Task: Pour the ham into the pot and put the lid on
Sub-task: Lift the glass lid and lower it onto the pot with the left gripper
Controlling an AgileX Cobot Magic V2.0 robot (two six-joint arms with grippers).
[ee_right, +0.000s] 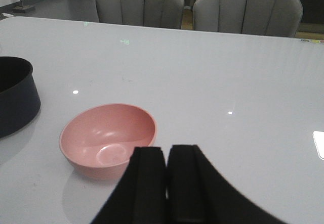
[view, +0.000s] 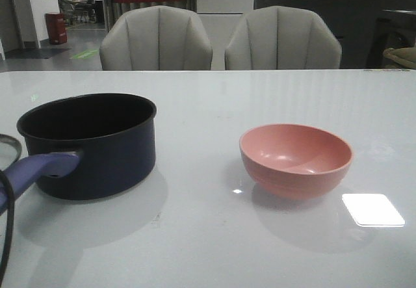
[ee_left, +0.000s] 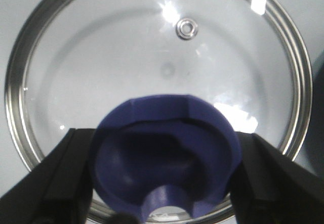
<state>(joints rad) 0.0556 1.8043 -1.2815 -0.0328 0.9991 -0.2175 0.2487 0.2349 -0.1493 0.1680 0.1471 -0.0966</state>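
The glass lid will leave my left gripper flat on the dark blue pot's rim (view: 86,114), covering its black inside.
The dark blue pot (view: 97,146) stands on the left of the white table, its purple-blue handle (view: 38,170) pointing toward me. Its inside is black, and no ham shows in any view. The glass lid (ee_left: 152,57) with a silver rim lies flat, and only a sliver of its rim (view: 9,146) shows left of the pot. My left gripper (ee_left: 164,145) has its fingers pressed on both sides of the lid's purple-blue knob (ee_left: 167,153). My right gripper (ee_right: 166,155) is shut on nothing, hovering on the near side of the pink bowl (ee_right: 107,138).
The pink bowl (view: 296,158) sits right of centre and looks empty. A black cable (view: 6,229) hangs at the left edge. Two grey chairs (view: 156,41) stand behind the table's far edge. A bright light reflection (view: 372,210) lies on the table (view: 208,242).
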